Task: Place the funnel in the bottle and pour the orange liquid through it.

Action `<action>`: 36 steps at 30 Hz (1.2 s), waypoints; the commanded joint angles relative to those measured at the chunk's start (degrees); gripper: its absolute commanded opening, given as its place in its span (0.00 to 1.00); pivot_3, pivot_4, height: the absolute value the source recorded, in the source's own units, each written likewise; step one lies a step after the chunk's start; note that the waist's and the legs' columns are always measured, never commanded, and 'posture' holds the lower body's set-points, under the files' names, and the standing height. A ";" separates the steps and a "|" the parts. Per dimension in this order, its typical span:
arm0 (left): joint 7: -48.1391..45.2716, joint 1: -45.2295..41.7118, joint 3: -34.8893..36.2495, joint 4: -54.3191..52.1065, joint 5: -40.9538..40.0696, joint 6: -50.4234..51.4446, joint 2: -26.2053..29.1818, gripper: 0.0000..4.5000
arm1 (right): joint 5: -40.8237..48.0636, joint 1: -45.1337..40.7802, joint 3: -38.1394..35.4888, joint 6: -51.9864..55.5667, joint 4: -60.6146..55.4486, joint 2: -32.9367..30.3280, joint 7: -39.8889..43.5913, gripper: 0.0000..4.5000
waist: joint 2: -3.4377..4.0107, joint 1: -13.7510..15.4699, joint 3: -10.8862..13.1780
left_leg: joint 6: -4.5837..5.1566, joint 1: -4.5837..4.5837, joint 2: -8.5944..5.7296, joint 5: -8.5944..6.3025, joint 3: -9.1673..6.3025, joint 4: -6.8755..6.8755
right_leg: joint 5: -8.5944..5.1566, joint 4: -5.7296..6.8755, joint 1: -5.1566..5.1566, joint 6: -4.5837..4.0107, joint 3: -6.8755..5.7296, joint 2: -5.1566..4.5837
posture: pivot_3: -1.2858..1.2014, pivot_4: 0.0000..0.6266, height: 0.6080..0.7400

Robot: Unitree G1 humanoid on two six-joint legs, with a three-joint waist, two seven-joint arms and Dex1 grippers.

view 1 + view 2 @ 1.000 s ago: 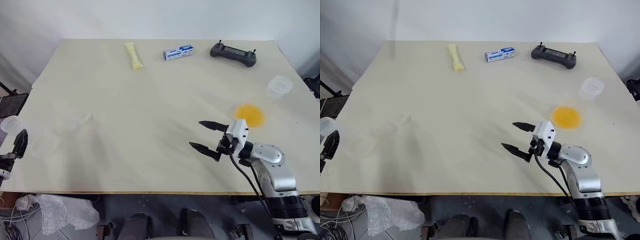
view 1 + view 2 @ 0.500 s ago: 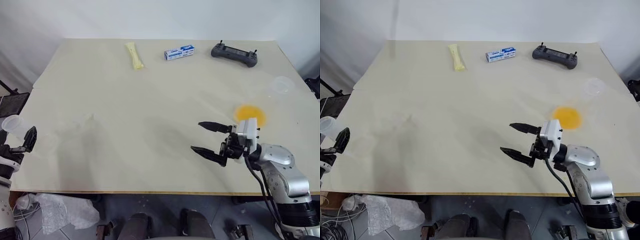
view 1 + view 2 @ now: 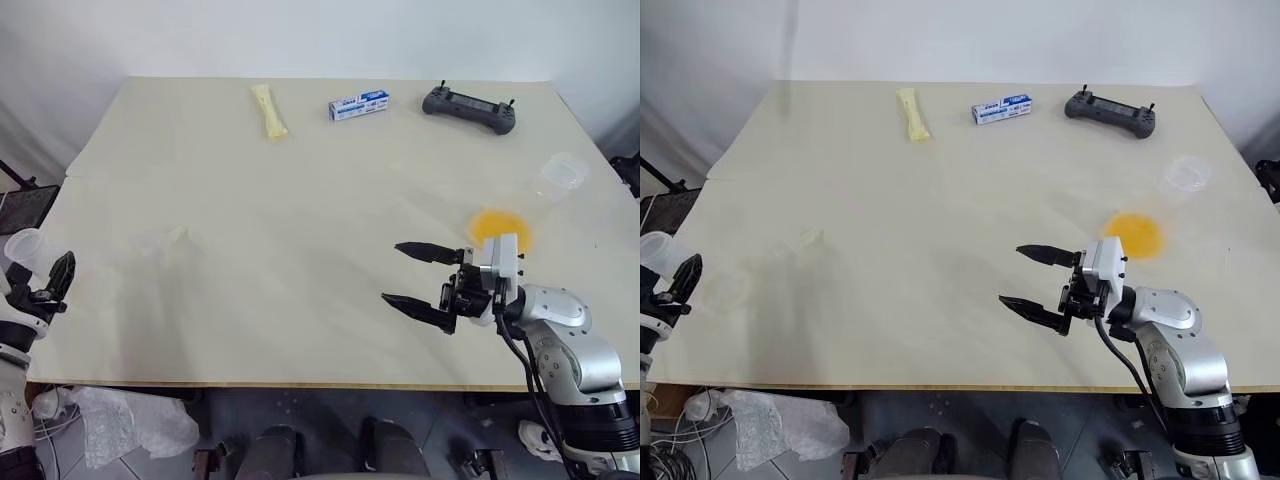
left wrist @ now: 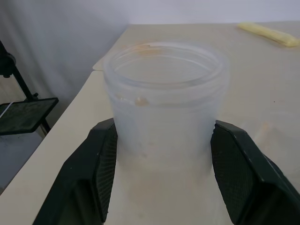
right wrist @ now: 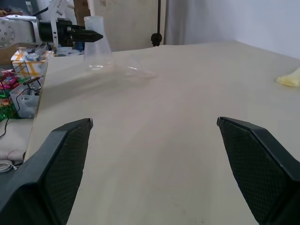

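Next, my left gripper releases the bottle on the table's bare middle (image 3: 347, 254), between the blue and white box and near edge. The bottle still stands at the table's edge.
The bottle (image 4: 164, 103), clear and empty, stands upright at the table's left edge. My left gripper (image 4: 162, 127) has a finger pressed on each side of the neck, just below the flared mouth. The funnel (image 3: 168, 240) lies on its side on the table, a little to the right of the bottle, and is hard to make out. The orange liquid (image 3: 498, 229) sits shallow in a second clear flask (image 3: 557, 176) at the right. My right gripper (image 3: 393, 272) hovers open and empty over the table, left of that flask, pointing left.
Along the table's far edge lie a yellow packet (image 3: 267, 110), a small blue and white box (image 3: 357, 104) and a black controller (image 3: 466, 106). A crumpled plastic bag (image 3: 110, 420) lies on the floor under the near left corner.
My left gripper has moved forward around the bottle's neck and its fingers have come in against it. The right gripper has barely shifted.
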 commanded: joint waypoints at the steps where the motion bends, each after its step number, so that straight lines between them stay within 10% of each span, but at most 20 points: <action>1: -3.90 -3.15 -0.40 -0.42 -0.59 -1.95 3.63 0.57 | 0.44 -0.03 -1.94 -0.48 -1.84 -1.06 -0.47 1.00 | -0.02 0.00 0.00 | 0.00 0.00 0.00 0.00 -0.01 0.00 | 0.00 0.01 0.00 0.00 -0.01 0.00 | 0.52 0.24 1.00; 13: -18.43 -28.98 -13.53 7.50 -2.47 2.36 9.42 0.57 | 0.92 5.45 -6.44 -0.14 -6.63 -3.70 -3.32 1.00 | -0.07 0.17 0.02 | 0.02 0.00 -0.06 0.01 0.00 0.01 | 0.00 0.19 -0.04 0.01 -0.11 0.01 | 0.52 0.24 1.00; 22: -34.87 -48.02 -33.82 15.69 2.75 1.47 -2.57 0.57 | -1.58 8.80 -8.57 -2.57 -5.92 -5.75 -3.30 1.00 | -0.17 0.15 0.08 | 0.11 -0.03 -0.15 0.06 0.14 0.09 | 0.03 0.23 -0.01 0.06 -0.12 0.01 | 0.52 0.24 1.00; 36: -41.51 -57.70 -46.19 28.98 11.55 -2.48 -18.96 0.57 | -2.92 17.08 -12.75 -4.42 -11.03 -5.24 -8.15 1.00 | -0.36 0.28 0.19 | 0.16 -0.14 -0.05 0.09 0.27 0.16 | 0.03 0.19 -0.07 0.07 -0.13 0.09 | 0.52 0.24 1.00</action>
